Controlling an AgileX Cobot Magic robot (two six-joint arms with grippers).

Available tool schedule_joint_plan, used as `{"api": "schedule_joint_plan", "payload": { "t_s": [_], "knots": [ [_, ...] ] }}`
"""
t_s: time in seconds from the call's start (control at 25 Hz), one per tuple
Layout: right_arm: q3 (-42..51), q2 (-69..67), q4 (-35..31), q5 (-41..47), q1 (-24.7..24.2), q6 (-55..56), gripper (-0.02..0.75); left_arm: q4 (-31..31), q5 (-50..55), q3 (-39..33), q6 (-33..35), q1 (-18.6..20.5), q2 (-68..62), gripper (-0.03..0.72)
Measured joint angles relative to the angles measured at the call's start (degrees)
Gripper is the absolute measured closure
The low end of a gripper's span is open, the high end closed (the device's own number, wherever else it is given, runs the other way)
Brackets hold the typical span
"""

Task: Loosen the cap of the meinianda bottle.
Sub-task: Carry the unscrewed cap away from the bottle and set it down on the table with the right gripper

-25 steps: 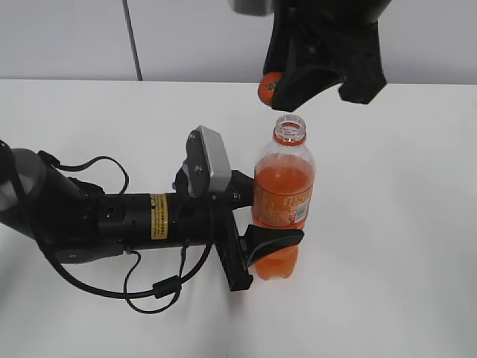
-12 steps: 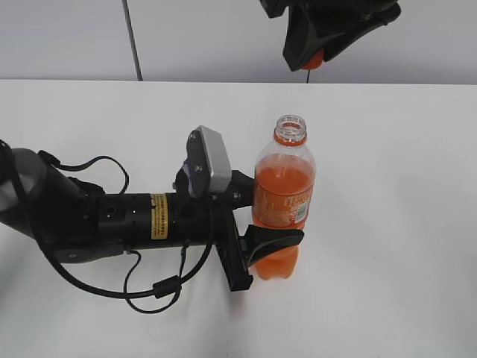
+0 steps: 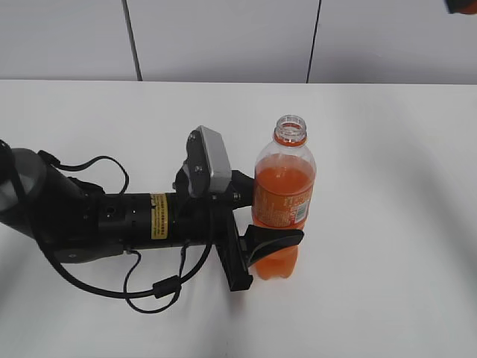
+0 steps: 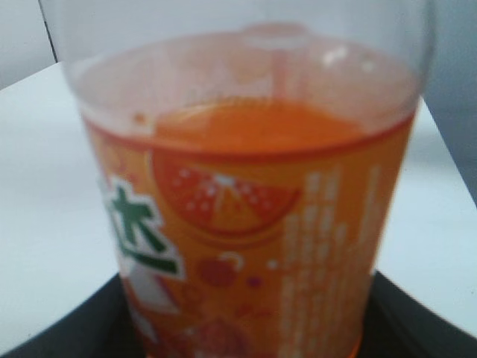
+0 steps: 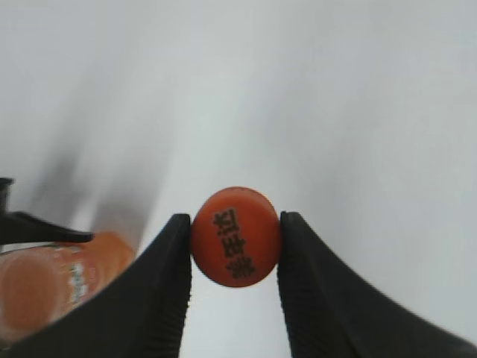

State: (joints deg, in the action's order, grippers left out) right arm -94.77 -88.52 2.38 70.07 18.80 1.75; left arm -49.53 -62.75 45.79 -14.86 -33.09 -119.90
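Note:
My right gripper will put the orange cap down on the bare white table across the meinianda bottle (image 3: 401, 194) from my left gripper. The cap is now held high above the table.
The meinianda bottle (image 3: 283, 198) stands upright on the white table, its mouth (image 3: 290, 128) open with no cap on it. My left gripper (image 3: 261, 216) lies sideways and is shut on the bottle's labelled body; its dark fingers (image 4: 428, 321) flank the label (image 4: 246, 224) in the left wrist view. My right gripper (image 5: 235, 221) is shut on the orange cap (image 5: 235, 236), held high above the table. In the exterior view only an orange sliver of the cap (image 3: 462, 6) shows at the top right corner. The bottle (image 5: 45, 287) appears blurred at the lower left of the right wrist view.
The left arm (image 3: 112, 220) with its looped cable (image 3: 160, 287) lies across the left half of the white table (image 3: 387, 224). A pale wall (image 3: 223, 37) stands behind the table's far edge.
My right gripper has risen up and to the right with the cap, moving from just above the bottle's mouth to almost out of the exterior view. The left gripper and bottle have not moved.

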Motion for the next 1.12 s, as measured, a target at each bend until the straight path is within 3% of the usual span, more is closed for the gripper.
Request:
{"api": "schedule_joint_plan", "payload": {
  "t_s": [0.2,0.4,0.68,1.12],
  "knots": [
    [5.4,1.0,0.3,0.0,-11.0,-2.4,0.465,0.0,0.0,0.0,0.0,0.0,0.0,0.262],
    [15.0,0.8,-5.1,-7.6,-16.6,-6.0,0.465,0.0,0.0,0.0,0.0,0.0,0.0,0.262],
    [27.0,-7.5,-6.5,-21.3,-17.9,-7.1,0.465,0.0,0.0,0.0,0.0,0.0,0.0,0.262],
    [28.0,-21.8,-9.6,-35.2,-18.0,-10.8,0.465,0.0,0.0,0.0,0.0,0.0,0.0,0.262]
  ]
}}
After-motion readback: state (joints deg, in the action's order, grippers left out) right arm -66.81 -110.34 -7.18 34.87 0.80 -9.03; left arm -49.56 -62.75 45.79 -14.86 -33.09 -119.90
